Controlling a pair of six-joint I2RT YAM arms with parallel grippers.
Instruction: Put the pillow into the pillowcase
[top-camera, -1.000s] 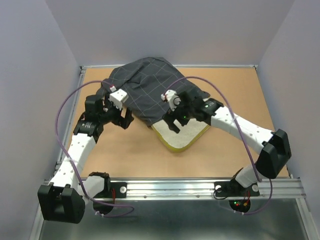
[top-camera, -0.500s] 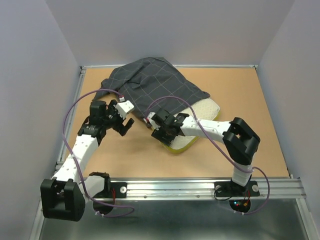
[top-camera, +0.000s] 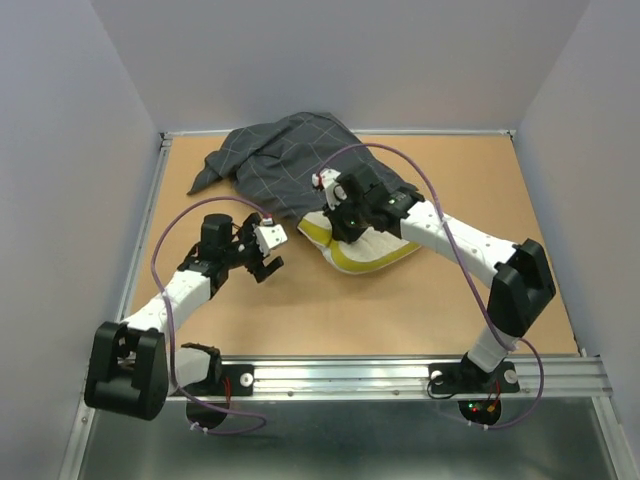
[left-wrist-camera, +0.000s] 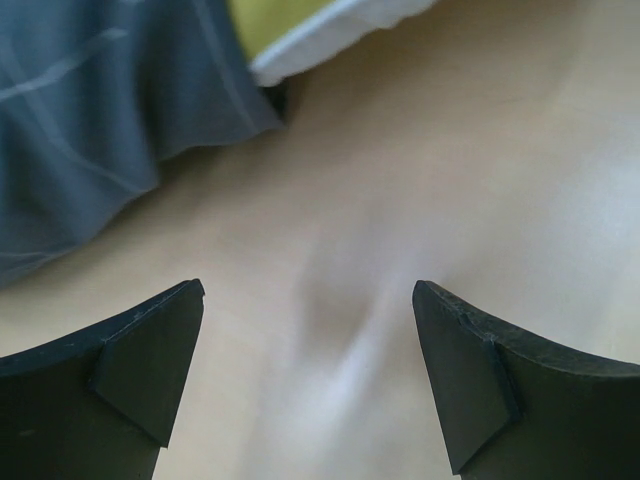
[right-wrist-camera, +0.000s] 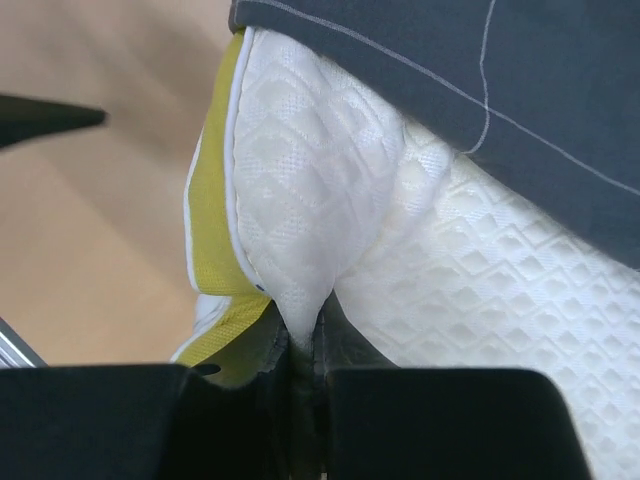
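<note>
The robot's left gripper needs to next move to the near edge (top-camera: 294, 221) (left-wrist-camera: 262, 122) of the pillowcase, next to the pillow's raised corner, and close there.
The pillow (top-camera: 372, 250), white quilted with a yellow band, lies mid-table with its far part under the pillowcase (top-camera: 285, 160), a dark grey cloth with a pale grid bunched at the back. My right gripper (top-camera: 338, 222) is shut on a pinch of the pillow's white face near its left corner, which is raised. In the right wrist view the right gripper (right-wrist-camera: 305, 345) squeezes the pillow (right-wrist-camera: 300, 200) just below the pillowcase (right-wrist-camera: 500, 90). My left gripper (top-camera: 270, 262) stands open over bare table, left of the pillow. In its wrist view the left gripper (left-wrist-camera: 310, 370) holds nothing, with the pillowcase (left-wrist-camera: 90, 100) and pillow (left-wrist-camera: 300, 30) ahead.
The brown table (top-camera: 450, 300) is boxed in by pale walls on the left, back and right. A metal rail (top-camera: 400, 375) with the arm bases runs along the near edge. Purple cables loop above both arms.
My right gripper has shut on the pillow's face and pulled its left corner up. The pillowcase has stayed about where it was. My left arm has swung right and nearer, still open.
</note>
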